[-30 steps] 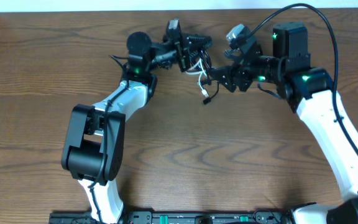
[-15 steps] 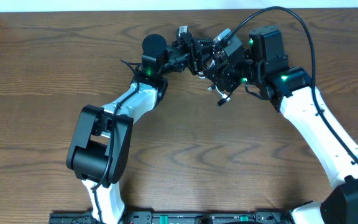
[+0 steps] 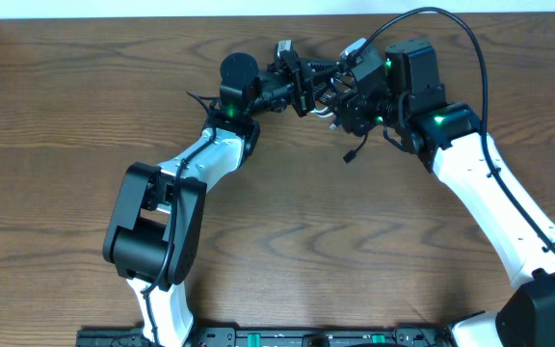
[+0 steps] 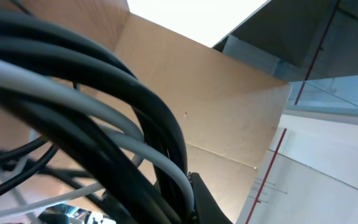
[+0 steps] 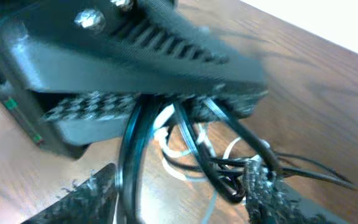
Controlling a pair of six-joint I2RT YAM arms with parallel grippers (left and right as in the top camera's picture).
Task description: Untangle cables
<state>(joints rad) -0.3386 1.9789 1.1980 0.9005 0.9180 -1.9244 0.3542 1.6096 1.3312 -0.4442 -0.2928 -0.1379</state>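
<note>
The black cable and the white cable are pinched together in my left gripper, so next my right gripper closes on the hanging parts of the cables (image 5: 194, 140) before my left gripper opens.
The cables are a tangled bundle (image 3: 323, 94) held above the table between my two grippers at the far centre. My left gripper (image 3: 302, 85) is shut on the bundle; in the left wrist view the black cable (image 4: 110, 68) and the white cable (image 4: 73, 93) run close across the lens into the jaws (image 4: 188, 202). My right gripper (image 3: 343, 104) is open, its fingers spread either side of the hanging strands (image 5: 179, 193). There the black cable (image 5: 132, 149) and the white cable (image 5: 174, 163) loop below the left gripper. A black plug end (image 3: 352, 154) dangles above the table.
The brown wooden table (image 3: 287, 241) fills the overhead view, with a pale wall edge along the back (image 3: 162, 8). The left arm's elbow (image 3: 152, 226) and the right arm's white link (image 3: 494, 212) stretch over the table. A thick black robot wire (image 3: 470, 39) arcs over the right wrist.
Both arms have closed in on each other, the right gripper moving left to meet the bundle. In the last half second the dangling plug end has swung slightly right.
</note>
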